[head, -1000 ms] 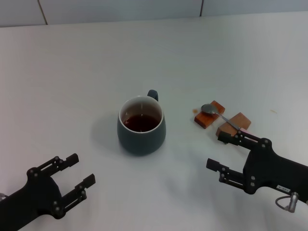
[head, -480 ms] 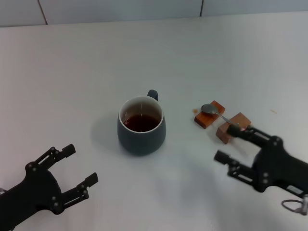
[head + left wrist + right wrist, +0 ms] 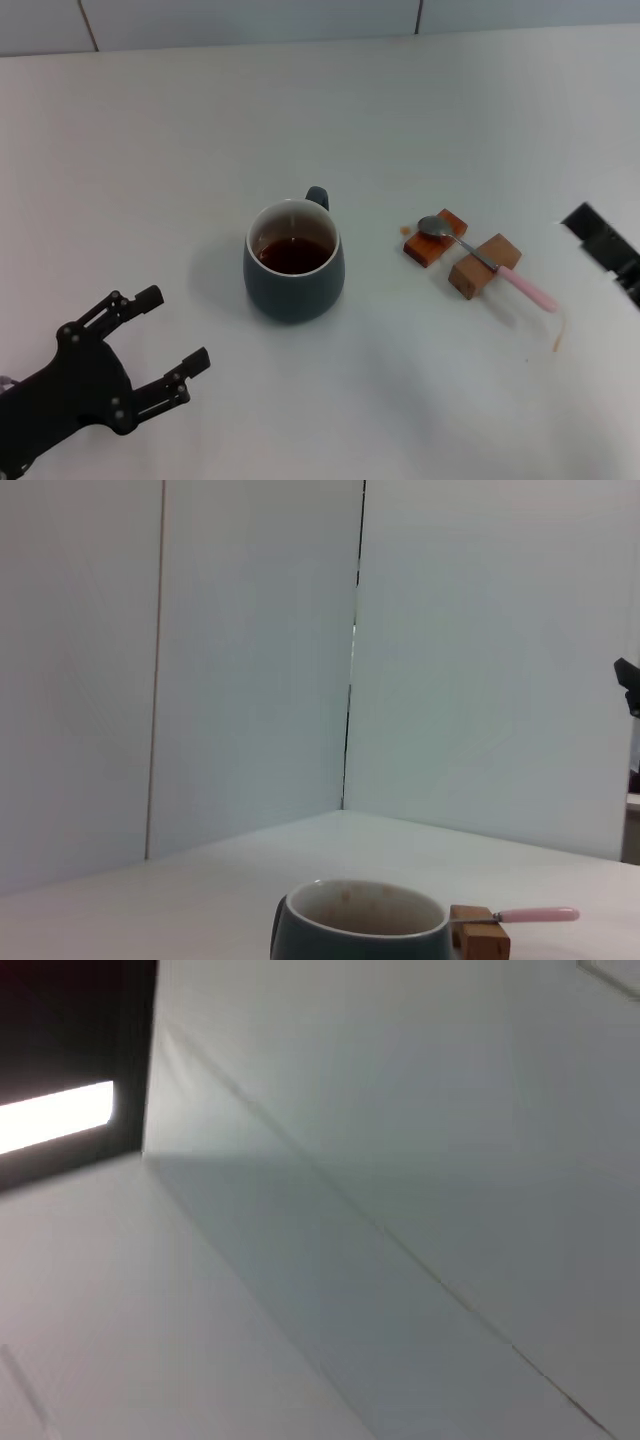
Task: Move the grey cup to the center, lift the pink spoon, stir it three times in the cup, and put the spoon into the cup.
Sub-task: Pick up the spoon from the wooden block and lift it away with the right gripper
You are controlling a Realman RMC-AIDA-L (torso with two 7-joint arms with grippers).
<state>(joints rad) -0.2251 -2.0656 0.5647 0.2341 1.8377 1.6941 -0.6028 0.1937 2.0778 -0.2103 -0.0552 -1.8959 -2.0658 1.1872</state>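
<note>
The robot's right gripper should next move to the pink spoon and close near the spoon handle's outer end (image 3: 543,297), clear of the wooden blocks.
The grey cup (image 3: 294,285) stands mid-table with dark brown liquid inside, its handle pointing away from me. It also shows low in the left wrist view (image 3: 360,930). The pink spoon (image 3: 480,257) lies to its right across two wooden blocks, silver bowl toward the cup and pink handle pointing to the front right. It shows in the left wrist view too (image 3: 525,915). My left gripper (image 3: 178,325) is open and empty at the front left, well short of the cup. My right gripper (image 3: 605,255) is open and empty at the right edge, clear of the spoon.
Two brown wooden blocks (image 3: 436,238) (image 3: 484,265) carry the spoon. A small brown spot (image 3: 405,229) sits by the left block and a thin orange mark (image 3: 557,340) lies on the white table (image 3: 150,150). A white wall runs along the back.
My right gripper has drawn away from the spoon's handle to the right, almost out of the head view, uncovering the pink handle. My left gripper has barely shifted. Cup and spoon have not moved.
</note>
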